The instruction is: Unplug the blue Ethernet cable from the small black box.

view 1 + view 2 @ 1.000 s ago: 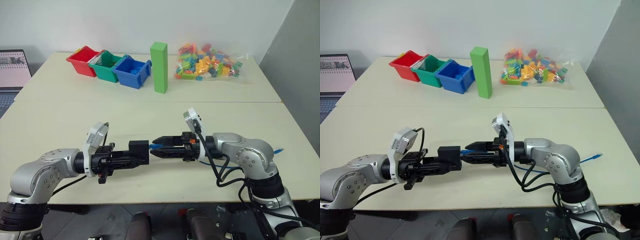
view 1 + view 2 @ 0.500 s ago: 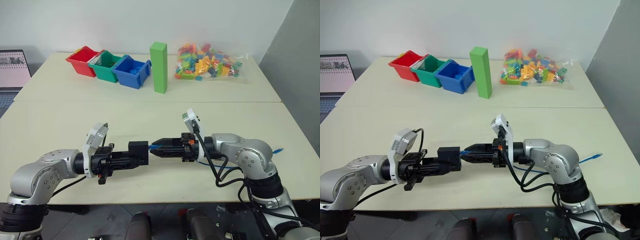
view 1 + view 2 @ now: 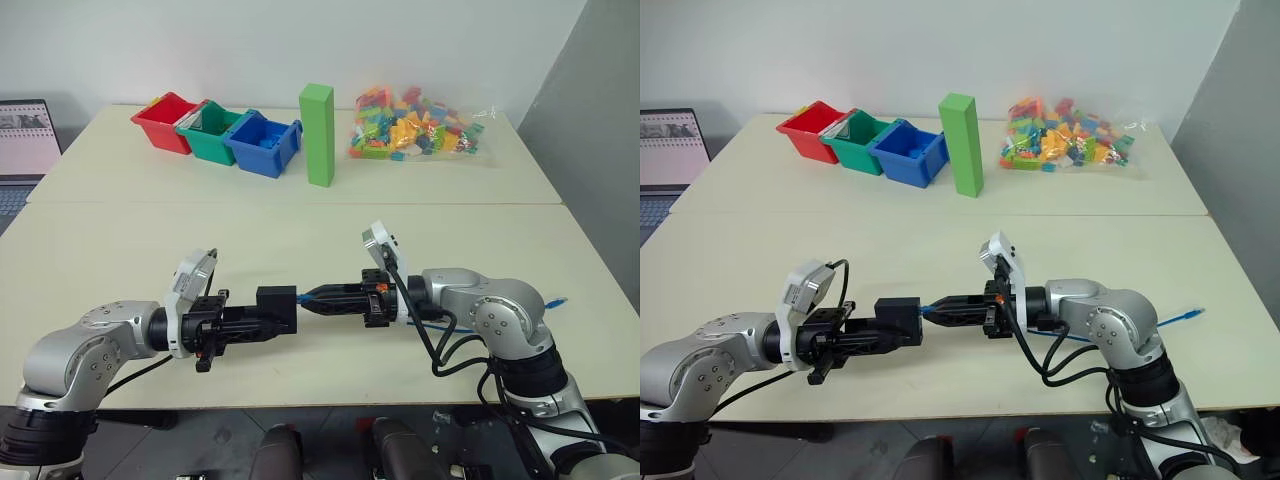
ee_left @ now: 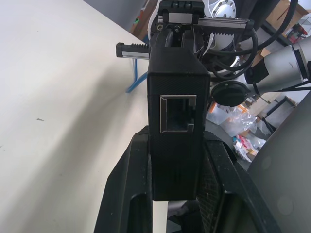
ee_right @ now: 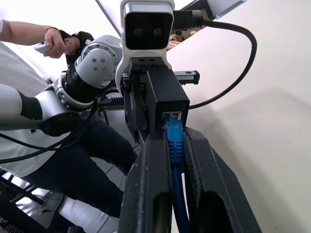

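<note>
Next, the left gripper releases the small black box on the bare table (image 3: 239, 238) in front of the blue bin. The box is now held above the table.
The small black box (image 3: 277, 300) is held above the table (image 3: 300, 230) with my left gripper (image 3: 283, 317) shut on it. In the left wrist view the box (image 4: 177, 87) shows an empty port on its near face. The blue Ethernet cable (image 5: 174, 145) is plugged into the box's (image 5: 167, 92) other side. My right gripper (image 3: 309, 297) comes in from the right and is shut on the cable just behind the plug, its fingers (image 5: 150, 194) pressing both sides. The cable runs back past my right arm and its far end (image 3: 1181, 317) lies on the table.
At the back stand a red bin (image 3: 165, 108), a green bin (image 3: 205, 125), a blue bin (image 3: 262, 145), a tall green block (image 3: 318, 135) and a bag of coloured bricks (image 3: 415, 125). A laptop (image 3: 25, 135) sits far left. A person's hand (image 5: 51, 43) shows behind my left arm.
My right gripper has closed on the blue cable at the box. Both hands and the box have stayed in place.
</note>
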